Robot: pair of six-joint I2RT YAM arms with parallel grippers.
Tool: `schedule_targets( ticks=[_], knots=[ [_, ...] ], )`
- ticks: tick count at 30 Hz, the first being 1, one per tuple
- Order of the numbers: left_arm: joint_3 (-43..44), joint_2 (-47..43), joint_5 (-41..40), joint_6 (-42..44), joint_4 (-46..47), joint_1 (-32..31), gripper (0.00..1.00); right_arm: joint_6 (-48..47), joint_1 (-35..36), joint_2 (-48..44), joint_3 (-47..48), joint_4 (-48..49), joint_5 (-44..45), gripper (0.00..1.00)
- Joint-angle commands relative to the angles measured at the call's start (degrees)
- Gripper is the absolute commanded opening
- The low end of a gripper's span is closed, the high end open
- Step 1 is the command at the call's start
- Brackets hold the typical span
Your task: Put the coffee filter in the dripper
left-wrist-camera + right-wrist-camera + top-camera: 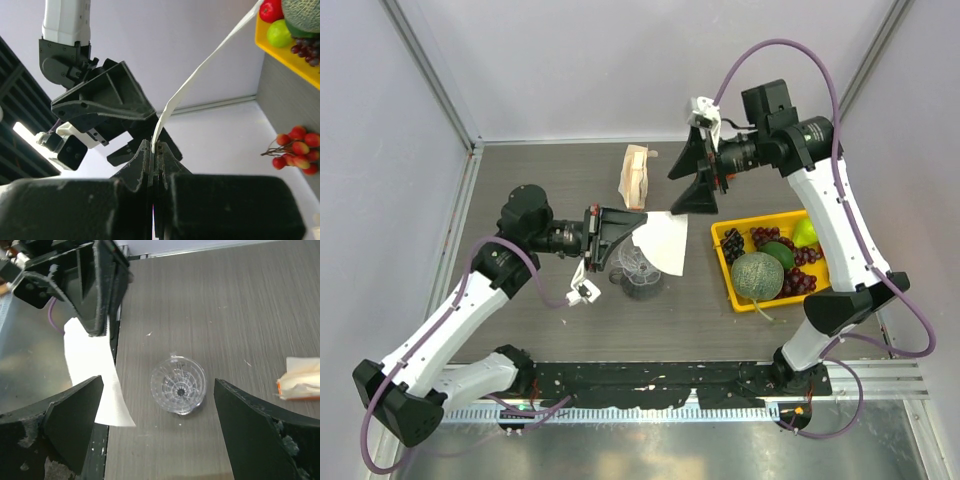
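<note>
The flat coffee filter's corner is pinched by my left gripper, so my right gripper will hold the filter by its far corner (680, 220) while my left gripper takes a new hold.
My left gripper (638, 228) is shut on a corner of the flat white coffee filter (665, 243) and holds it in the air just right of the clear ribbed dripper (639, 270), which stands upright on the table. In the left wrist view the filter (200, 75) rises edge-on from the closed jaws. My right gripper (698, 180) is open and empty, raised above and behind the filter. The right wrist view looks down on the dripper (178, 385) between its fingers, with the filter (92, 375) at the left.
A pack of stacked filters (638, 176) stands at the back of the table. A yellow tray (725, 272) at the right holds a melon (757, 277), grapes and other fruit. Red berries (295, 150) show in the left wrist view.
</note>
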Motion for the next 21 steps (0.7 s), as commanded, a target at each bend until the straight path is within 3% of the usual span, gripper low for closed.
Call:
schedule_targets(
  ticks=[1, 6, 13, 17, 18, 21],
  knots=[
    [0.3, 0.2, 3.5, 6.9, 5.5, -1.0, 0.00, -18.6, 3.6, 0.8, 4.7, -21.2, -1.9, 0.99],
    [0.3, 0.9, 3.9, 7.8, 6.5, -1.2, 0.00, -20.7, 4.7, 0.0, 1.3, -21.2, -1.0, 0.99],
    [-1.6, 1.7, 1.8, 6.8, 13.4, -1.6, 0.00, -19.2, 6.3, 1.0, -0.4, -21.3, -0.9, 0.79],
    [-2.3, 2.0, -0.2, 6.4, 15.2, -1.5, 0.00, -19.4, 7.0, 0.3, -1.9, -21.3, -0.8, 0.53],
    [-2.6, 1.9, -0.6, 6.4, 15.7, -1.6, 0.00, -19.2, 7.0, 0.2, -2.0, -21.3, -0.9, 0.38],
    [-3.9, 1.7, -2.4, 6.3, 16.6, -1.6, 0.00, -19.2, 7.0, -0.2, -1.5, -21.3, -0.7, 0.13]
  ],
)
